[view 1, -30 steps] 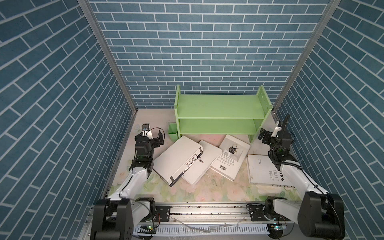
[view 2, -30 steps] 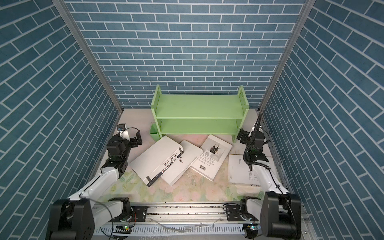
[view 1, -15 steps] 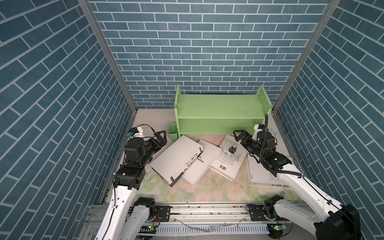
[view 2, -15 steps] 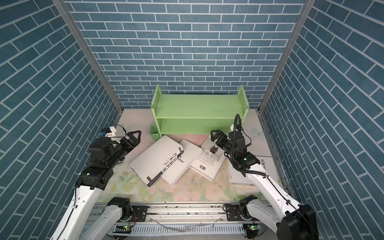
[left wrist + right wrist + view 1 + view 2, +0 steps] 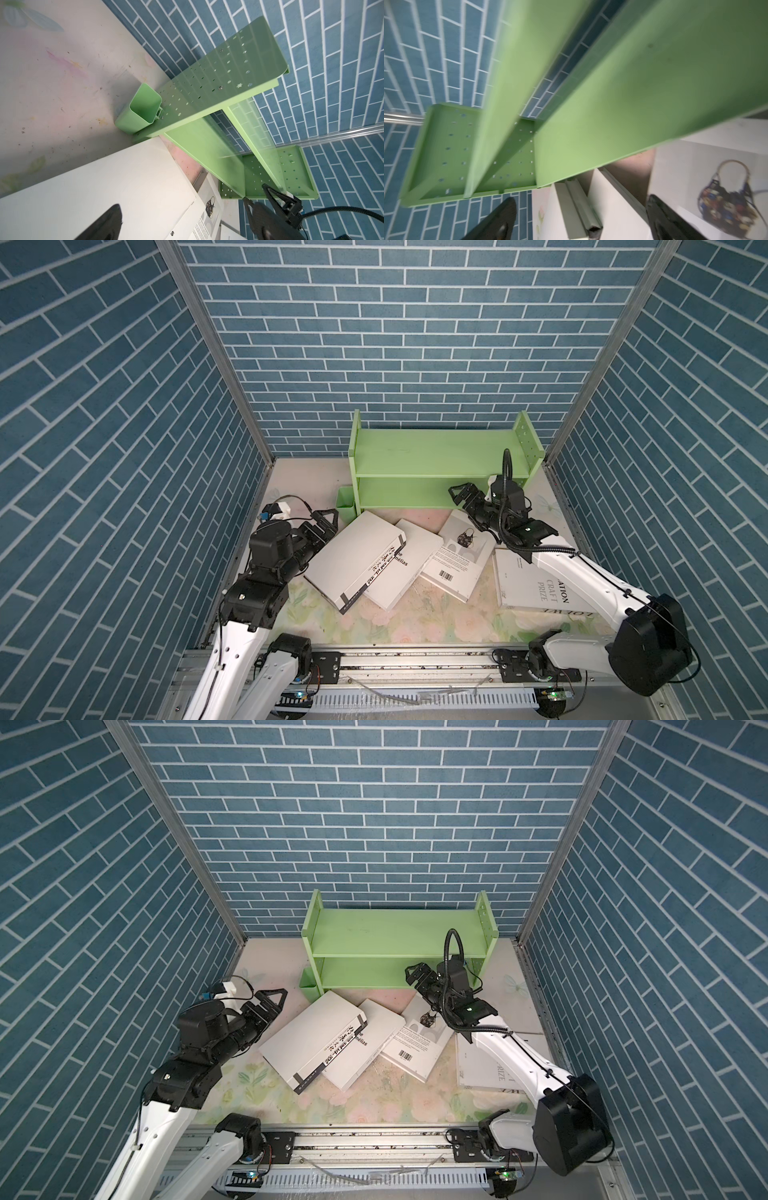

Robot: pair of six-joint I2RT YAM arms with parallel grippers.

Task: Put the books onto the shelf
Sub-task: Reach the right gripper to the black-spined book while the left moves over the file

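Note:
Next, my right gripper will go to the large white book's far corner (image 5: 401, 533) (image 5: 575, 232), on the side toward the bag book, and close there.
Several white books lie flat in front of the green shelf (image 5: 440, 456) (image 5: 395, 936), whose two levels hold nothing. A large white book (image 5: 353, 556) (image 5: 307, 1040) overlaps a second one (image 5: 401, 572). A book with a bag picture (image 5: 461, 560) (image 5: 695, 174) lies to their right, and a big book (image 5: 536, 585) sits under the right arm. My left gripper (image 5: 326, 517) (image 5: 274, 997) hovers open at the large white book's far-left corner; one of its fingers (image 5: 112, 222) shows above that cover. My right gripper (image 5: 461, 494) (image 5: 581, 220) hangs open before the shelf's lower level, above the bag book's far edge.
A small green cup (image 5: 345, 501) (image 5: 143, 108) hangs on the shelf's left side panel. Blue brick walls close in on three sides. The floral mat (image 5: 415, 618) shows bare in front of the books, up to the metal rail.
Both arms have risen from their low rest poses. The right gripper swung left and forward to the shelf front. The left gripper lifted and now points at the large white book.

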